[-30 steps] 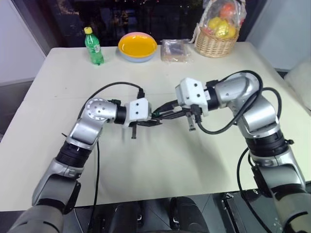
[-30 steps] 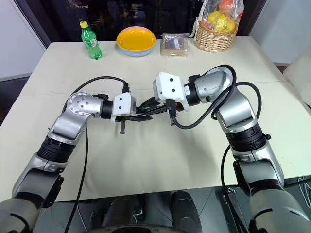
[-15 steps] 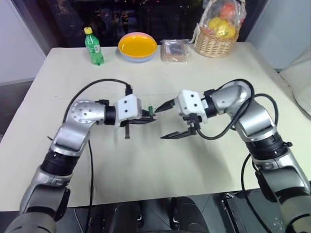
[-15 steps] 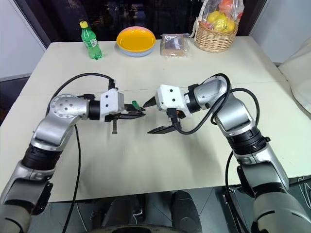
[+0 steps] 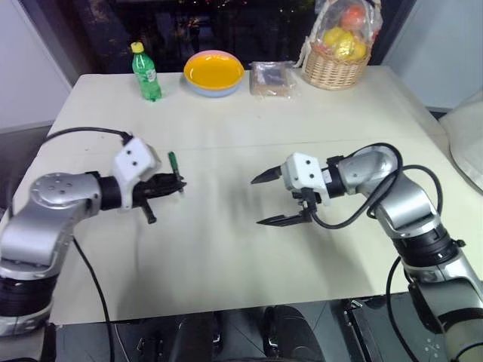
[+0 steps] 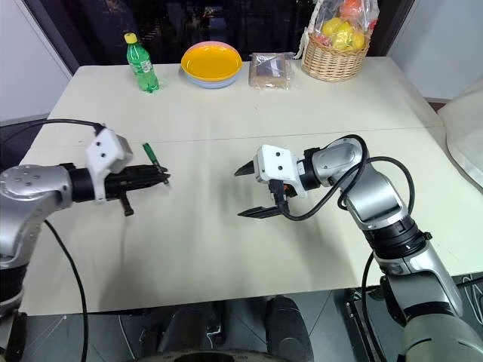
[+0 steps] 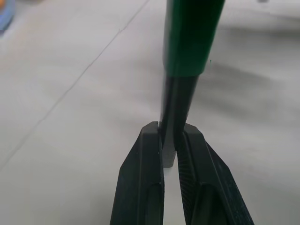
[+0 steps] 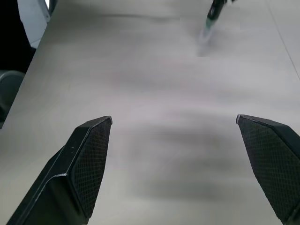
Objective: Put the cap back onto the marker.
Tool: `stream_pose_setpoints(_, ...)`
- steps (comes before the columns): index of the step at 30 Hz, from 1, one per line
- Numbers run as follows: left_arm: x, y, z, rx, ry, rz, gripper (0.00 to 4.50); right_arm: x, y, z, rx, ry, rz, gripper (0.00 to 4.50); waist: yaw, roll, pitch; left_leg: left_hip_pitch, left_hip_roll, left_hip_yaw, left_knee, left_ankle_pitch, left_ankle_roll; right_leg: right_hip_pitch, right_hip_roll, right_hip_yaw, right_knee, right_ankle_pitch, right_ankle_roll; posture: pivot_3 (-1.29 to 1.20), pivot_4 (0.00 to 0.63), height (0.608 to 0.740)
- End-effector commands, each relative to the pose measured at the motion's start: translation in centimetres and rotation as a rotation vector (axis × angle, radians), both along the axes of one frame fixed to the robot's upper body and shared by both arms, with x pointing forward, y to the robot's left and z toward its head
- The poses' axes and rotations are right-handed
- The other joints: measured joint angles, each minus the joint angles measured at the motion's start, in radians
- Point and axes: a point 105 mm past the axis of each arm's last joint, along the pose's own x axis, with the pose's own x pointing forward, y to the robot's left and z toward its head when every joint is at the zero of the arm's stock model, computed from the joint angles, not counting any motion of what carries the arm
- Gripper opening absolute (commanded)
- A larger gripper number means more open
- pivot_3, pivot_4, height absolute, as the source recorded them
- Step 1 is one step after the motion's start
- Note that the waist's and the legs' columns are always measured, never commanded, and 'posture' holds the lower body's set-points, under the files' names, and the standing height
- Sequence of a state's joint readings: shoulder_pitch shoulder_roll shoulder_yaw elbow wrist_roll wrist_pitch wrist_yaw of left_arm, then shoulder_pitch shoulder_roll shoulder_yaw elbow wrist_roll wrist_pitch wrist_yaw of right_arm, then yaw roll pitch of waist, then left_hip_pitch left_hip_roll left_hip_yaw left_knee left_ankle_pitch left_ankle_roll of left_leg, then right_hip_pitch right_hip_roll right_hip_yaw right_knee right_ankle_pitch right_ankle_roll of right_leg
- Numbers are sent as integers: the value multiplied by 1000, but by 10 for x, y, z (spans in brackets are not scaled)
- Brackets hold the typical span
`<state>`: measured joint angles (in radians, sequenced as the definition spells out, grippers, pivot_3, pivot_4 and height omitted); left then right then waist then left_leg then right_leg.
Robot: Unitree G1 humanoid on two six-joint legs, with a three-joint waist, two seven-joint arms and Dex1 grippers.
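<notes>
My left gripper will lay the marker down on the bare table this side of the seam (image 5: 159, 199), where it is in front of the green bottle.
My left gripper (image 5: 177, 183) is shut on the marker (image 7: 176, 108), a thin dark stick, over the left part of the table. The green cap (image 7: 190, 37) sits on the marker's far end, which slants up and away from the fingers (image 7: 145, 159). In the eye views the capped marker (image 6: 151, 154) shows as a short green stick above the gripper tips. My right gripper (image 5: 258, 200) hangs over the table's middle, pointing left, open wide with nothing between its fingers (image 8: 89, 159). A wide gap of bare table separates the two grippers.
Along the far edge of the white table (image 5: 226, 264) stand a green bottle (image 5: 145, 72), a yellow bowl (image 5: 213, 72), a wrapped packet (image 5: 272, 78) and a basket of fruit (image 5: 336, 53). All are well beyond both arms.
The right gripper opened and let go of the cap, then sank a little. The left gripper swung left with the capped marker, rolling its wrist, so the grippers moved apart.
</notes>
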<state>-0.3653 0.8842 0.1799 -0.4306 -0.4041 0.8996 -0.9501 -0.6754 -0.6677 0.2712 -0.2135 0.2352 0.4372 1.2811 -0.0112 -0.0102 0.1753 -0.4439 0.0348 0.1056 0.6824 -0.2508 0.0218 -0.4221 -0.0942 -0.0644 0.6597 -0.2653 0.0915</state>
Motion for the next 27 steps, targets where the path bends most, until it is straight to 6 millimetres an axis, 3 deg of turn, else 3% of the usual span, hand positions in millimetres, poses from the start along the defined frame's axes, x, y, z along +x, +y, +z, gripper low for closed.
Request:
stream_pose_setpoints(1, -9, 15, 12, -19, 89, 62, 0, -7, 7, 7, 53, -26, 11, 4402, -1, 0, 0, 0, 0, 0, 0, 0, 0, 0, 0, 0, 0, 0, 0, 0, 150, 740)
stream_pose_setpoints(12, -4, 44, -14, -94, 414, 390, 0, -15, 17, -3, 120, -5, -40, 4402, 0, -1, 0, 0, -1, -1, 0, 1, -2, 0, 0, 0, 1, 0, 0, 0, 150, 740)
stream_pose_setpoints(19, 1, 41, -39, -80, 524, 417, 0, -16, 21, -4, 142, -6, -63, 4402, 2, -1, 0, 0, -1, -1, 0, 1, -2, 0, 0, 0, 1, 0, 0, 0, 150, 740)
stream_pose_setpoints(27, 21, 38, -55, -111, 562, 445, 0, -18, 21, -5, 151, -13, -94, 4402, 1, -1, 0, 1, -1, 0, 0, 1, -2, 0, -1, 1, 2, 0, 0, 0, 150, 740)
